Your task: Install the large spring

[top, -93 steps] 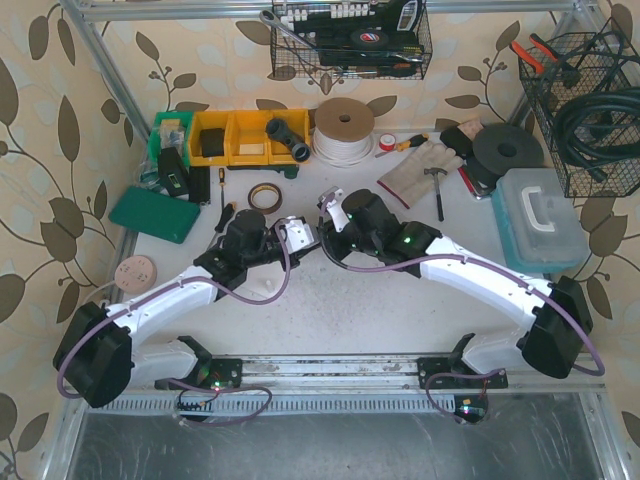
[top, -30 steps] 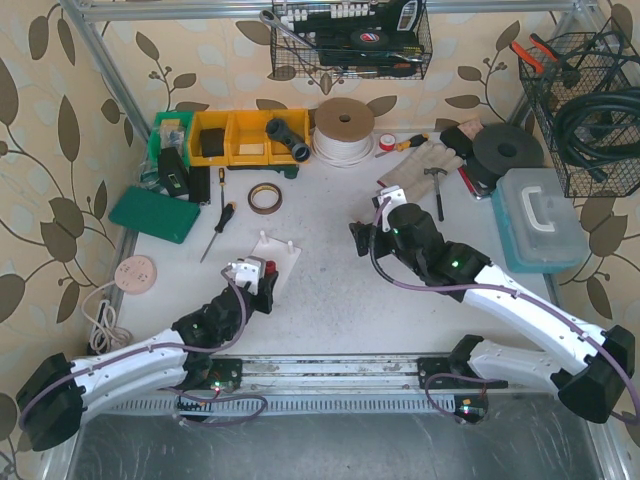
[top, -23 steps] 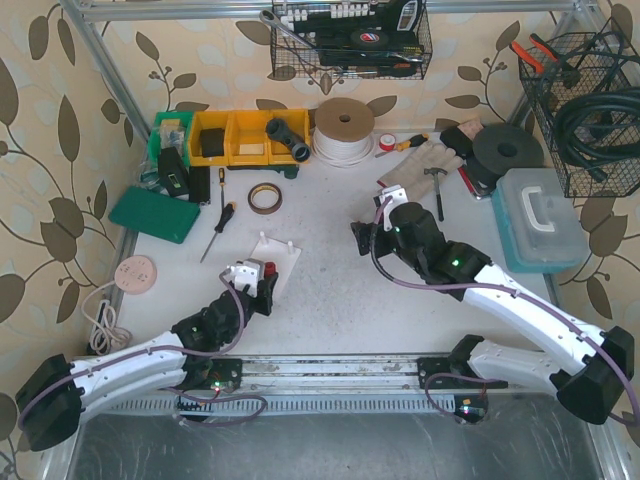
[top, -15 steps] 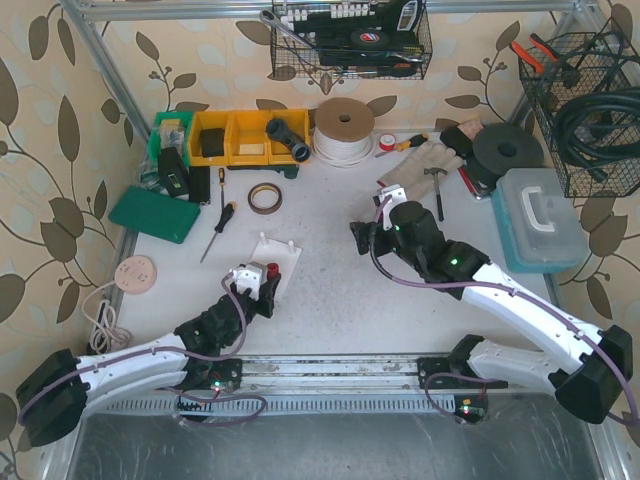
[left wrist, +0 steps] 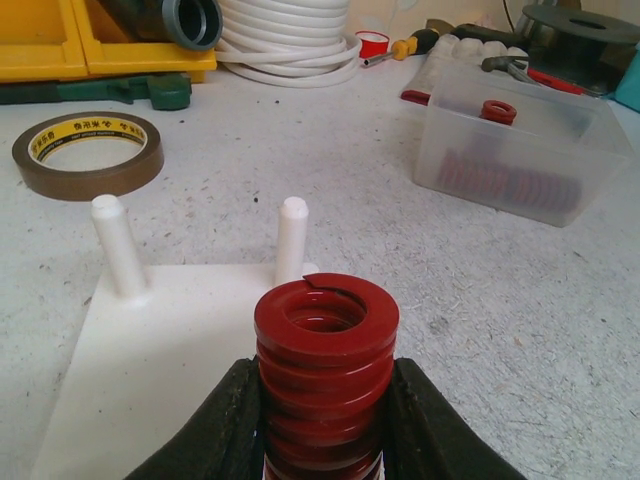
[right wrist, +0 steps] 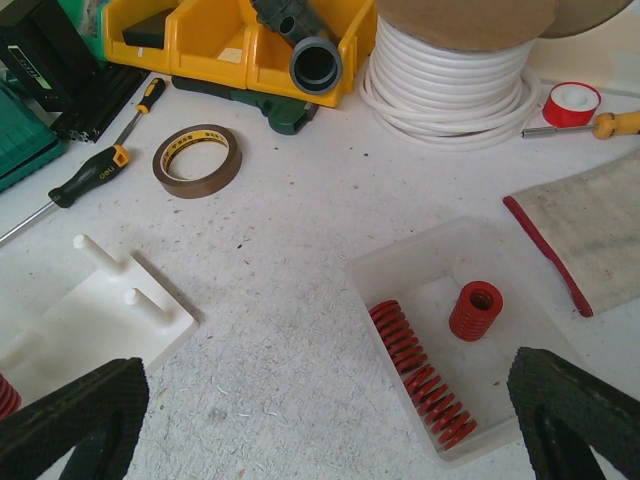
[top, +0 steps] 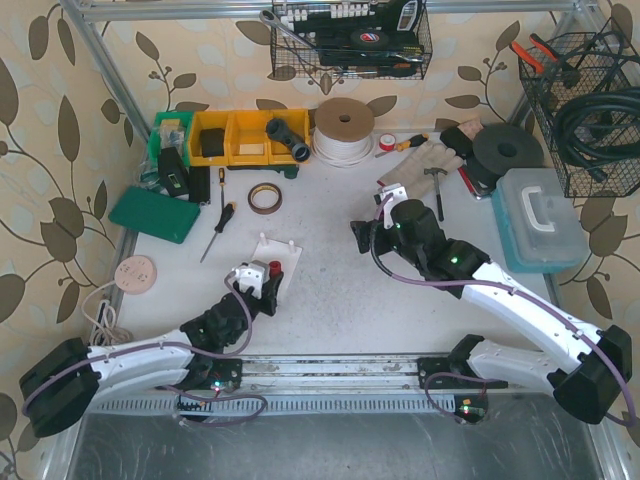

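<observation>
I need to release the thick large spring with my left gripper on the white plate's near corner peg [top: 272, 281], toward the clear box.
My left gripper [left wrist: 325, 405] is shut on a thick large spring [left wrist: 325, 340], red and held upright. It stands over the near part of the white peg plate [left wrist: 150, 350], in front of two bare white pegs [left wrist: 291, 238]. Its lower end is hidden, so I cannot tell whether it sits on a peg. From above, the spring [top: 273, 268] and left gripper [top: 262, 280] are at the plate's [top: 287, 255] near edge. My right gripper [right wrist: 330, 420] hangs open and empty above the table, to the right of the plate [right wrist: 100, 320].
A clear box [right wrist: 455, 250] under the right gripper holds two thin red springs lying end to end [right wrist: 420, 385] and a short red spring [right wrist: 475, 310]. A tape roll [right wrist: 197, 160], screwdriver [right wrist: 95, 175], yellow bins [top: 245, 135], cable coil [top: 343, 135] and gloves [top: 420, 170] lie further back.
Three seconds ago both grippers met at mid-table. The left arm has since drawn back to the near side with the spring; in the last second it crept slightly toward the plate. Right arm has moved to the right and its gripper has opened.
</observation>
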{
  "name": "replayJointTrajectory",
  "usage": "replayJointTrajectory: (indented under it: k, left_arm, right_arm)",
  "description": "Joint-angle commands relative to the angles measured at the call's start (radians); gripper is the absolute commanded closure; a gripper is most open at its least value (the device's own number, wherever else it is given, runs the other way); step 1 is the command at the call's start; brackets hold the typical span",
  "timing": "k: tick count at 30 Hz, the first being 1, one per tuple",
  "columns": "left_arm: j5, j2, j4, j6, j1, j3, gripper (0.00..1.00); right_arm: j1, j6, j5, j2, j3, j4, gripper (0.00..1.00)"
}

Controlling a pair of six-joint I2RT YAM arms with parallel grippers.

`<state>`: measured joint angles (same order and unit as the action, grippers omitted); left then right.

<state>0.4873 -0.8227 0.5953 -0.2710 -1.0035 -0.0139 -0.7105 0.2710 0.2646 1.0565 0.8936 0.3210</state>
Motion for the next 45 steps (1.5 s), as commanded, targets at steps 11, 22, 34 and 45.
replayJointTrajectory:
  k: [11, 22, 34, 45]
  left_arm:
    - [-0.022, 0.337, -0.41, -0.062, -0.023, 0.006, 1.0]
    - [0.005, -0.011, -0.222, -0.086, -0.029, -0.019, 0.86]
    - [0.048, 0.193, -0.366, -0.07, -0.029, -0.034, 0.44]
    - [0.247, 0.183, -0.607, 0.09, -0.029, -0.332, 0.19]
  right_arm:
    - [0.009, -0.008, -0.012, 0.025, -0.009, -0.027, 0.03]
    - [0.009, -0.017, -0.019, 0.007, -0.006, -0.018, 0.03]
    - [0.009, -0.021, -0.021, 0.023, -0.005, -0.025, 0.03]
    - [0.146, 0.072, -0.006, 0.187, 0.02, 0.029, 0.18]
